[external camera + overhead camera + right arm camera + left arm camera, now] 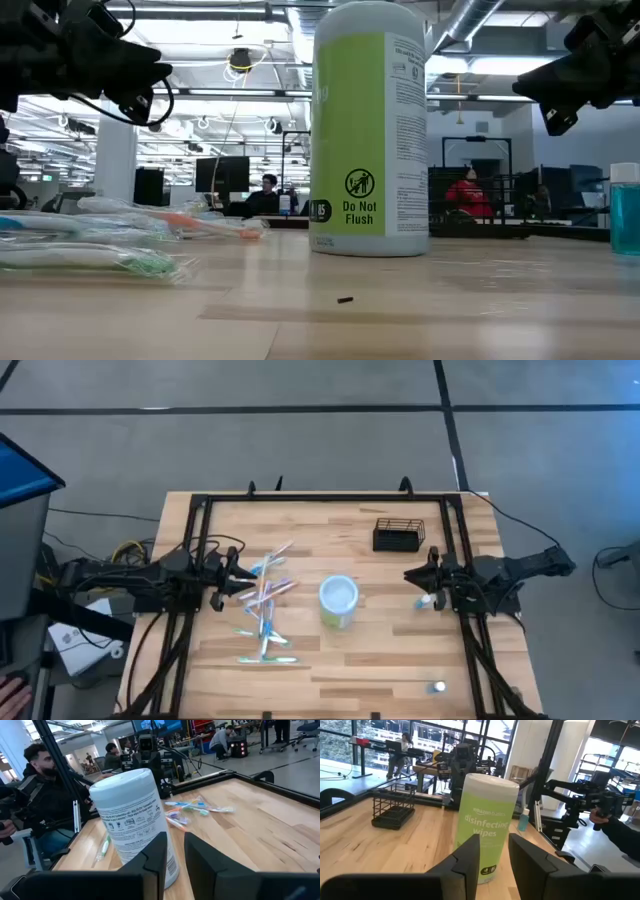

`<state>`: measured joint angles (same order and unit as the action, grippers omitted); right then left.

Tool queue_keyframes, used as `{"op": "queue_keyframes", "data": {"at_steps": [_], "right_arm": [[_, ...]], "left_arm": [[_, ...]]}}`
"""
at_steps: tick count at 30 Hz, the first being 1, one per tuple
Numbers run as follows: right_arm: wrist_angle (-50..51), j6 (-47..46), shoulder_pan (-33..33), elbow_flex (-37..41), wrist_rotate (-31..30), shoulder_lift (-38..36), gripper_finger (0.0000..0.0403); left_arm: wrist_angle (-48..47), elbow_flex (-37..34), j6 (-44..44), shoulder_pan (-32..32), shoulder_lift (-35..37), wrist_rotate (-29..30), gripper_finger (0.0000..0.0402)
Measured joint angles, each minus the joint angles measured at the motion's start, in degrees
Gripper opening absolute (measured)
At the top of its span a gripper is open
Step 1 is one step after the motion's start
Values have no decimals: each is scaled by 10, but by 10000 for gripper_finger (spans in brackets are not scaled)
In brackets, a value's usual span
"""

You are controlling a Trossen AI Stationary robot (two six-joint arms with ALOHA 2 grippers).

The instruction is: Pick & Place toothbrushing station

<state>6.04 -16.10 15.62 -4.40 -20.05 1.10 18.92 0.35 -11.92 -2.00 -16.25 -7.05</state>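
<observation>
The robot's left gripper will next close on the wrapped head end [270, 564] of a toothbrush in the far part of the pile, on the left arm's side of the canister.
The toothbrushing station, a small black wire-mesh basket [397, 535], stands on its base at the table's far right; it also shows in the left wrist view [394, 807]. A white-and-green wipes canister [338, 602] stands upright mid-table. My left gripper [240, 575] hovers left of the canister, above several toothbrushes [265, 608], open and empty. My right gripper [410, 575] hovers right of the canister and near of the basket, open and empty. Both grippers point at the canister [487, 820], which also shows in the right wrist view [132, 815].
Packaged toothbrushes lie scattered on the table's left half [120, 235]. A small bottle [427, 602] stands just below my right gripper, another [438, 687] near the front right corner. A black frame [300, 500] runs around the table. People sit in the room behind.
</observation>
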Motion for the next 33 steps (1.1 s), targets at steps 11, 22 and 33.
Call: {"op": "queue_keyframes", "data": {"at_steps": [11, 22, 33], "right_arm": [[0, 0, 0, 0, 0, 0, 59], [0, 0, 0, 0, 0, 0, 59], [0, 0, 0, 0, 0, 0, 59]], "left_arm": [[0, 0, -18, 0, 0, 4, 99], [-38, 1, -111, 0, -94, 122, 87], [-160, 107, -111, -62, -224, 126, 76]]}}
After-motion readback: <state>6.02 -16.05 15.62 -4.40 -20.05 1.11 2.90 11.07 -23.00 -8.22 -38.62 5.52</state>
